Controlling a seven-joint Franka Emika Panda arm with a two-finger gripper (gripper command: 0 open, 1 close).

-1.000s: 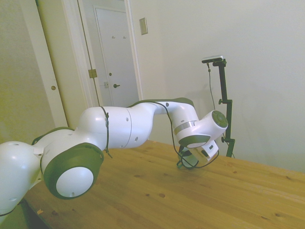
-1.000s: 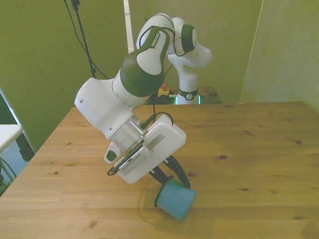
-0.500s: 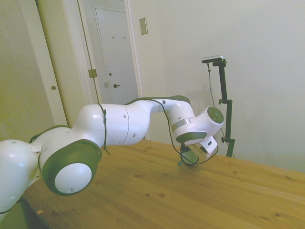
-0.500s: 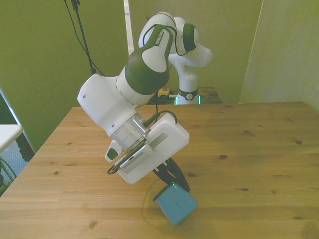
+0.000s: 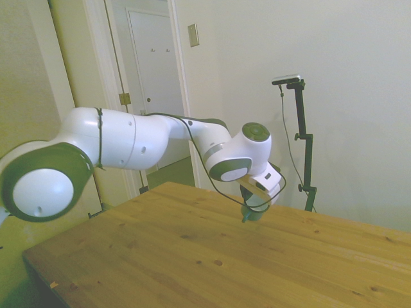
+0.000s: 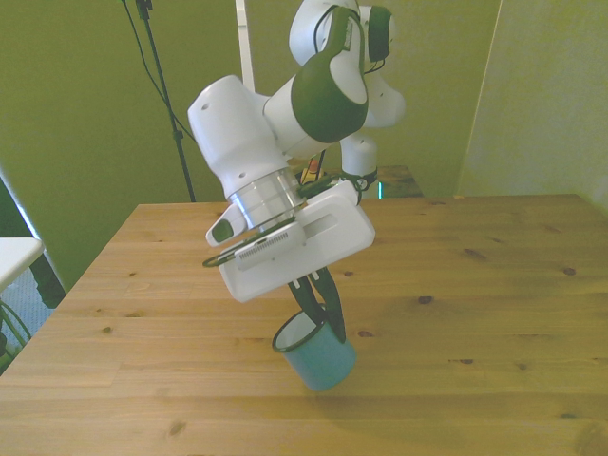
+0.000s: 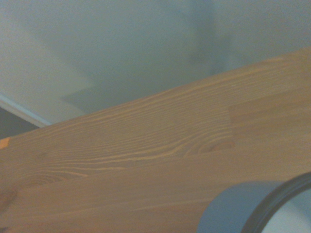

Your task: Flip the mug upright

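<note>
I am going to let go of the teal mug with my gripper so that it stands upright on the table (image 6: 321, 350) beside the small dark knot nearest my fingers.
The mug (image 6: 323, 363) is small and teal with a white inside and a thin dark rim. It hangs tilted near the table's front edge, its mouth pointing up and toward the front view's left. Its base is at or just above the wood. My gripper (image 6: 326, 325) reaches down from the white hand and is shut on the mug's rim, one dark finger inside and one outside. In the side view the mug (image 5: 252, 213) shows as a small dark-green shape under the gripper (image 5: 246, 207). The wrist view catches the mug's wall and rim (image 7: 243, 209) up close.
The wooden table (image 6: 494, 285) stretches to both sides of the mug. A door and a wall stand behind the arm in the side view.
The wrist has risen and turned. The mug has swung from lying on its side to a tilted pose with its mouth facing up, now held in the gripper.
</note>
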